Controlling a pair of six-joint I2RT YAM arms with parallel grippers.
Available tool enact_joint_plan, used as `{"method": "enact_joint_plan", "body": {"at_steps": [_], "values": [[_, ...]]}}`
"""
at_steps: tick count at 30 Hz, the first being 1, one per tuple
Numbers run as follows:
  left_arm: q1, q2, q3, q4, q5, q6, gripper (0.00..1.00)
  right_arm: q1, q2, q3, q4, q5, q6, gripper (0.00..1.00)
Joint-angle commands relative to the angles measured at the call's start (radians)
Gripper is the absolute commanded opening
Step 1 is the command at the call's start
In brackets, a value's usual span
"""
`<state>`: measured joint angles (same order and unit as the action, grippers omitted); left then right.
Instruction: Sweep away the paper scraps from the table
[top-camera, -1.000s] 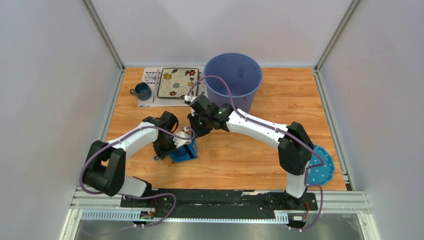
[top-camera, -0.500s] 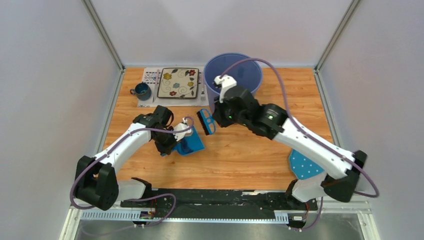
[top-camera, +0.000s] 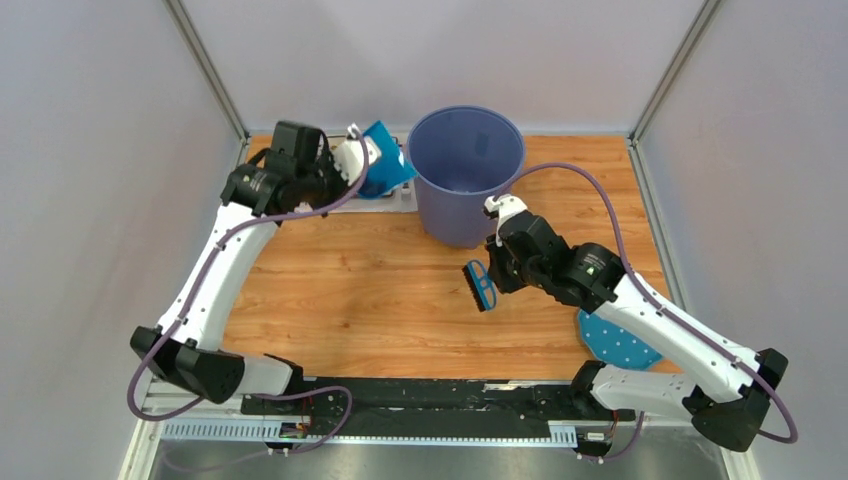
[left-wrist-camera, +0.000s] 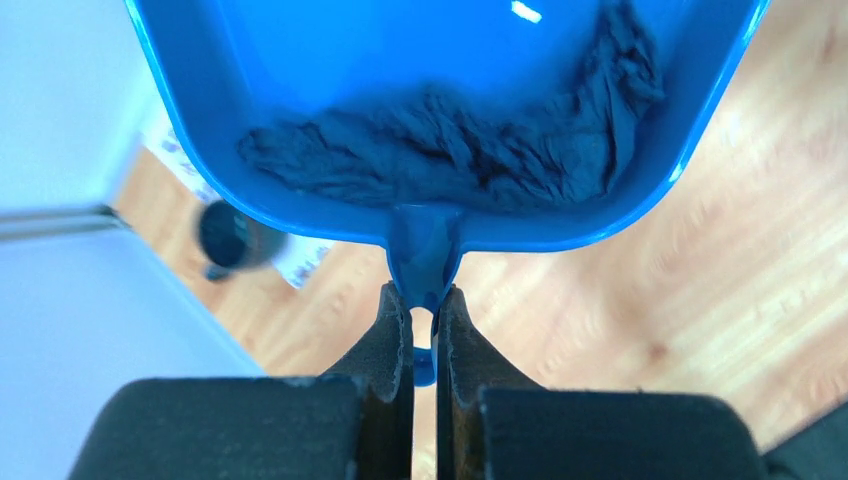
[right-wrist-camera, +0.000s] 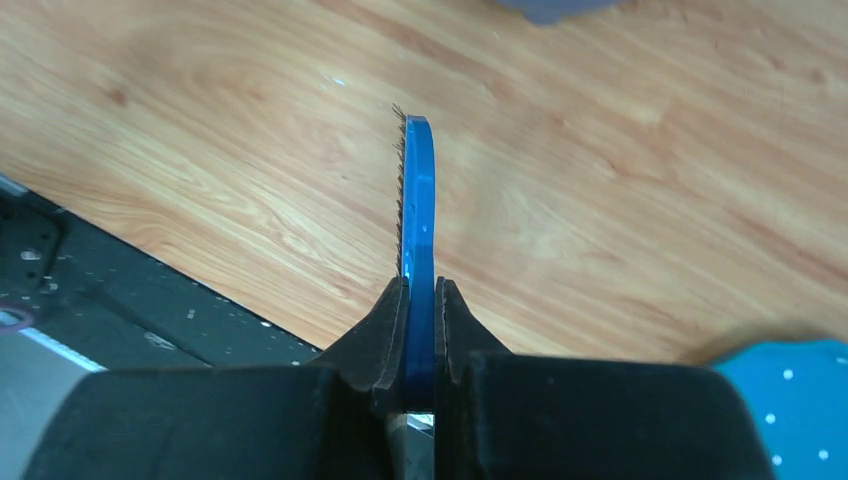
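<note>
The blue dustpan, now held raised at the table's back, will be let go by my left gripper on the bare wood (top-camera: 344, 310) (left-wrist-camera: 632, 326) that lies between the white placemat and the black front edge.
My left gripper (left-wrist-camera: 423, 315) is shut on the handle of a blue dustpan (left-wrist-camera: 440, 110) and holds it raised at the back of the table, just left of the blue bin (top-camera: 466, 170); the dustpan also shows in the top view (top-camera: 383, 170). A crumpled dark blue-grey paper scrap (left-wrist-camera: 450, 150) lies in the pan. My right gripper (right-wrist-camera: 421, 300) is shut on a small blue brush (right-wrist-camera: 416, 210) and holds it above the table (top-camera: 380, 300), in front of the bin; the brush also shows in the top view (top-camera: 481, 286). No loose scraps show on the tabletop.
A dark blue mug (left-wrist-camera: 228, 238) stands on the white placemat at the back left, mostly hidden by my left arm in the top view. A blue polka-dot cloth (top-camera: 620, 342) lies at the front right. Metal frame rails edge the table.
My left gripper lifted the dustpan from mid-table up and back to beside the bin. My right gripper carried the brush from beside the dustpan up and right, to in front of the bin.
</note>
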<state>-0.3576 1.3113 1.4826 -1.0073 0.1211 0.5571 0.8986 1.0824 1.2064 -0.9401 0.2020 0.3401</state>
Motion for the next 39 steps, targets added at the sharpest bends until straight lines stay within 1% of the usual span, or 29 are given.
{"method": "enact_joint_plan", "body": {"at_steps": [1, 2, 3, 5, 6, 7, 9, 10, 12, 13, 14, 15, 16, 17, 18, 19, 20, 21, 22, 23, 24, 25, 26, 27, 29, 30, 33, 39], "values": [[0.000, 0.130, 0.275, 0.016, -0.027, -0.071, 0.00, -0.050, -0.029, -0.067, 0.004, 0.016, 0.023, 0.00], [-0.003, 0.161, 0.324, 0.018, -0.034, -0.078, 0.00, -0.059, -0.032, -0.080, 0.018, 0.007, 0.023, 0.00], [-0.009, 0.219, 0.416, 0.028, -0.041, -0.086, 0.00, -0.070, -0.033, -0.112, 0.026, 0.001, 0.023, 0.00], [-0.046, 0.279, 0.502, 0.044, -0.098, -0.098, 0.00, -0.102, -0.044, -0.140, 0.049, -0.025, 0.027, 0.00], [-0.066, 0.334, 0.575, 0.052, -0.118, -0.095, 0.00, -0.112, -0.045, -0.162, 0.052, -0.033, 0.028, 0.00], [-0.113, 0.360, 0.606, 0.079, -0.200, -0.076, 0.00, -0.119, -0.053, -0.171, 0.057, -0.038, 0.028, 0.00], [-0.167, 0.425, 0.656, 0.120, -0.282, -0.037, 0.00, -0.138, -0.068, -0.185, 0.061, -0.041, 0.034, 0.00], [-0.220, 0.440, 0.656, 0.183, -0.364, 0.016, 0.00, -0.144, -0.079, -0.189, 0.061, -0.044, 0.036, 0.00], [-0.265, 0.477, 0.648, 0.255, -0.437, 0.079, 0.00, -0.145, -0.090, -0.196, 0.061, -0.044, 0.037, 0.00], [-0.305, 0.491, 0.647, 0.327, -0.519, 0.155, 0.00, -0.144, -0.099, -0.199, 0.061, -0.046, 0.039, 0.00], [-0.323, 0.503, 0.644, 0.367, -0.564, 0.202, 0.00, -0.145, -0.105, -0.197, 0.058, -0.047, 0.040, 0.00], [-0.342, 0.522, 0.624, 0.466, -0.612, 0.255, 0.00, -0.145, -0.108, -0.199, 0.057, -0.049, 0.043, 0.00], [-0.369, 0.526, 0.602, 0.531, -0.700, 0.376, 0.00, -0.147, -0.117, -0.200, 0.055, -0.050, 0.045, 0.00], [-0.382, 0.526, 0.576, 0.602, -0.734, 0.441, 0.00, -0.145, -0.122, -0.202, 0.055, -0.055, 0.043, 0.00], [-0.392, 0.520, 0.517, 0.744, -0.764, 0.505, 0.00, -0.147, -0.127, -0.203, 0.055, -0.056, 0.046, 0.00], [-0.411, 0.516, 0.486, 0.816, -0.808, 0.635, 0.00, -0.147, -0.134, -0.203, 0.054, -0.056, 0.048, 0.00], [-0.422, 0.510, 0.455, 0.884, -0.824, 0.699, 0.00, -0.147, -0.139, -0.205, 0.054, -0.058, 0.048, 0.00], [-0.431, 0.496, 0.396, 1.001, -0.837, 0.761, 0.00, -0.147, -0.142, -0.203, 0.052, -0.058, 0.050, 0.00], [-0.448, 0.490, 0.366, 1.076, -0.853, 0.871, 0.00, -0.147, -0.148, -0.203, 0.053, -0.059, 0.050, 0.00], [-0.455, 0.482, 0.340, 1.120, -0.857, 0.920, 0.00, -0.147, -0.150, -0.203, 0.052, -0.058, 0.048, 0.00], [-0.461, 0.467, 0.287, 1.207, -0.859, 0.964, 0.00, -0.147, -0.154, -0.200, 0.052, -0.058, 0.048, 0.00], [-0.472, 0.457, 0.257, 1.249, -0.860, 1.050, 0.00, -0.147, -0.159, -0.200, 0.052, -0.058, 0.046, 0.00], [-0.477, 0.448, 0.227, 1.295, -0.859, 1.096, 0.00, -0.147, -0.160, -0.199, 0.050, -0.056, 0.045, 0.00], [-0.480, 0.430, 0.164, 1.391, -0.856, 1.185, 0.00, -0.147, -0.164, -0.196, 0.050, -0.056, 0.043, 0.00], [-0.485, 0.424, 0.118, 1.481, -0.842, 1.271, 0.00, -0.147, -0.168, -0.194, 0.050, -0.056, 0.039, 0.00], [-0.485, 0.422, 0.085, 1.563, -0.839, 1.352, 0.00, -0.147, -0.170, -0.192, 0.050, -0.056, 0.037, 0.00], [-0.485, 0.422, 0.036, 1.689, -0.818, 1.467, 0.00, -0.147, -0.173, -0.189, 0.049, -0.055, 0.034, 0.00], [-0.485, 0.410, -0.066, 1.866, -0.744, 1.601, 0.00, -0.147, -0.179, -0.188, 0.044, -0.055, 0.031, 0.00]]}}
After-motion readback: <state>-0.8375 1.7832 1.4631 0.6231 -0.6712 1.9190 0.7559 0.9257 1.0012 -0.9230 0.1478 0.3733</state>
